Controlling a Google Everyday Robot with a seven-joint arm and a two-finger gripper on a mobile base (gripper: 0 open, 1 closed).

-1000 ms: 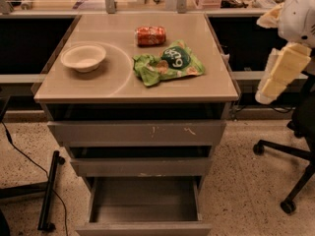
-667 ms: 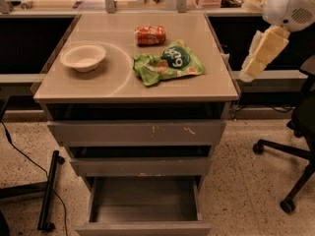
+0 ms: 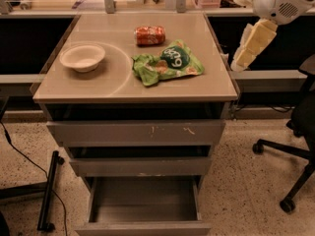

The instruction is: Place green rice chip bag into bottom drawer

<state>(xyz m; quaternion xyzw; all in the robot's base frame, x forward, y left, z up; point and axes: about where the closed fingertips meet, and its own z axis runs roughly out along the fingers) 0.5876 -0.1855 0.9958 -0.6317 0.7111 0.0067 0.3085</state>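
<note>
I will next grip the green rice chip bag at the bag's middle (image 3: 170, 62), by its logo.
The green rice chip bag (image 3: 170, 63) lies flat on the tan cabinet top (image 3: 98, 85), right of centre, logo up. My gripper (image 3: 243, 59) hangs in the air just off the top's right edge, to the right of the bag and apart from it, pointing down and left, under the arm's white round housing (image 3: 283, 1). It holds nothing. The bottom drawer (image 3: 142, 203) is pulled out at the lower middle, and nothing shows inside it.
An orange-red can (image 3: 150, 35) lies on its side behind the bag. A white bowl (image 3: 82, 58) sits at the left of the top. The two upper drawers (image 3: 138, 132) stand slightly ajar. An office chair (image 3: 295, 146) is at the right, and a black stand and cable (image 3: 49, 191) lie on the floor at the left.
The gripper has risen and moved left, closer to the right edge of the cabinet top. The bag, can, bowl and drawers have not moved.
</note>
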